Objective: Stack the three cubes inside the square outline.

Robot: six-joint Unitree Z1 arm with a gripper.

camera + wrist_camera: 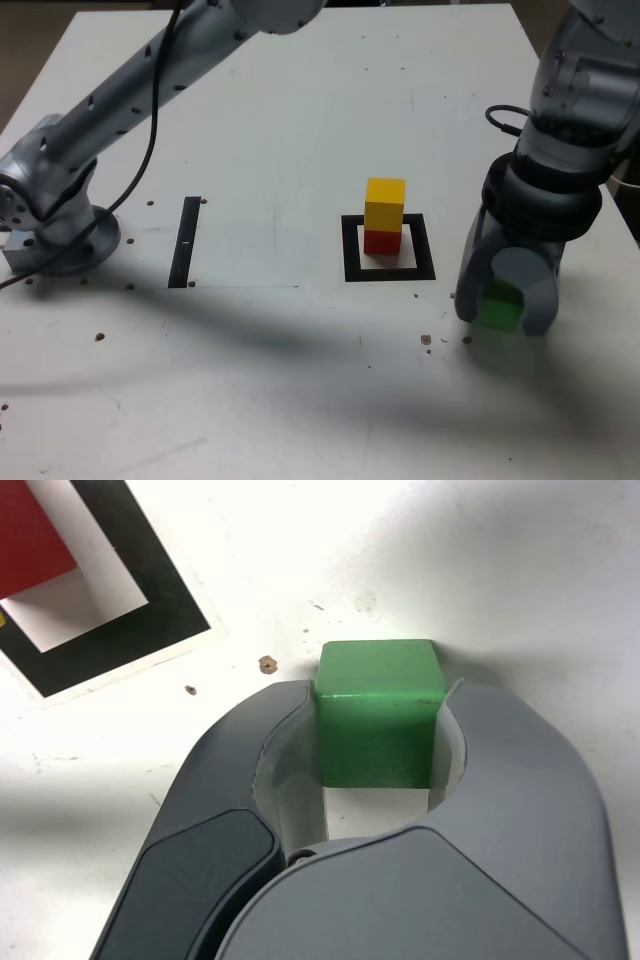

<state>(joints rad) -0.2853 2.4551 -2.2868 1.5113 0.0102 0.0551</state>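
Observation:
Next, my gripper releases the green cube, now down at the table, on top of the yellow cube point(386, 185), so that it becomes the highest one in the stack.
A yellow cube point(385, 203) sits on top of a red cube point(380, 241) inside the black square outline point(351, 262) near the middle of the table. To the exterior view's right of it, my gripper point(500, 305) is down at the table and shut on the green cube point(497, 307). In the wrist view the green cube point(378, 712) is pressed between both grey jaws, with the gripper point(378, 730) closed against its sides. A corner of the red cube point(30, 535) and the outline point(130, 610) show nearby.
A narrow black strip point(185, 241) lies on the white table point(280, 130) at the exterior view's left. The arm's base point(55, 235) stands at the far left, with a cable trailing. Small brown specks dot the surface.

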